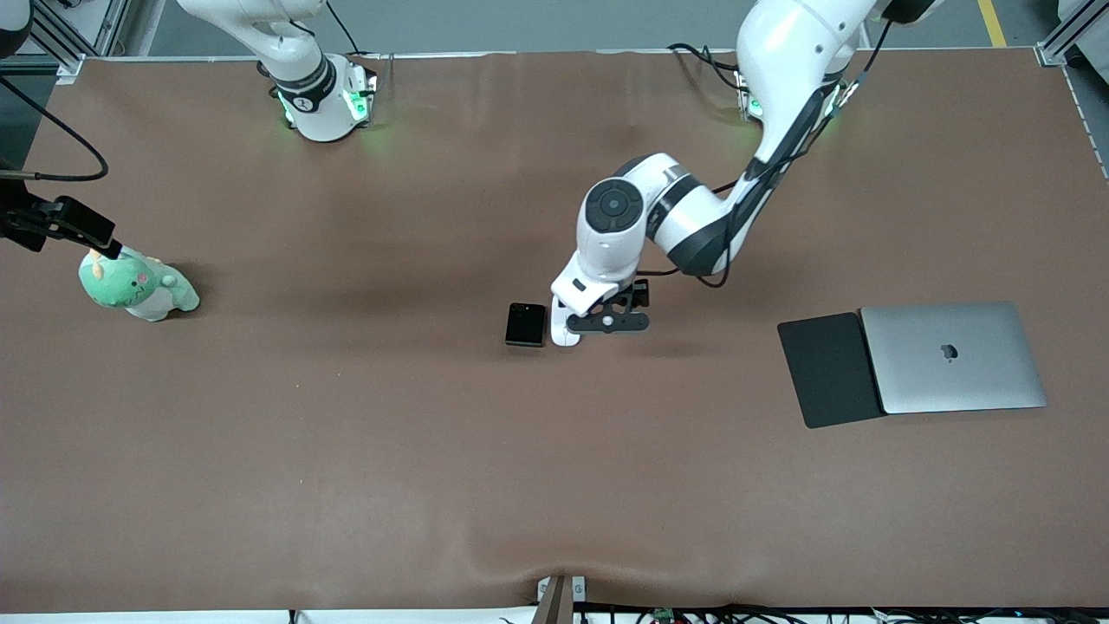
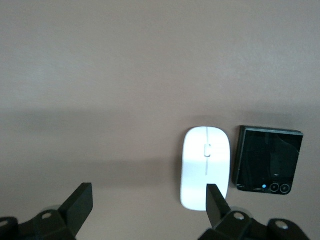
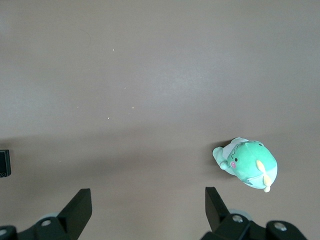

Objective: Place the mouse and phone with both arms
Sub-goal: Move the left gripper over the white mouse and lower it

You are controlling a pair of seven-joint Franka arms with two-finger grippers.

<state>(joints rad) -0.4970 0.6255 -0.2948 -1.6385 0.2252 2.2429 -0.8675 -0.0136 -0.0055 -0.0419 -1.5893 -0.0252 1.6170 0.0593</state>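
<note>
Next, my left gripper will go to the white mouse and close across the mouse's middle (image 1: 561, 316) (image 2: 205, 168), just behind its scroll wheel.
The white mouse (image 2: 205, 167) lies mid-table, side by side with the small black phone (image 2: 268, 159), which is toward the right arm's end. In the front view the mouse (image 1: 565, 335) is mostly hidden under the left wrist, and the phone (image 1: 526, 324) shows in full. My left gripper (image 2: 148, 195) hangs open well above the table next to the mouse, one fingertip (image 2: 214, 196) over the mouse's end and nothing between the fingers. The left gripper (image 1: 606, 322) also shows in the front view. My right gripper (image 3: 147, 200) is open and empty, high over bare table.
A closed silver laptop (image 1: 953, 357) lies toward the left arm's end, with a flat black mouse pad (image 1: 827, 371) tucked beside it. A green plush toy (image 1: 139, 286) sits toward the right arm's end; the plush toy (image 3: 247, 163) also shows in the right wrist view.
</note>
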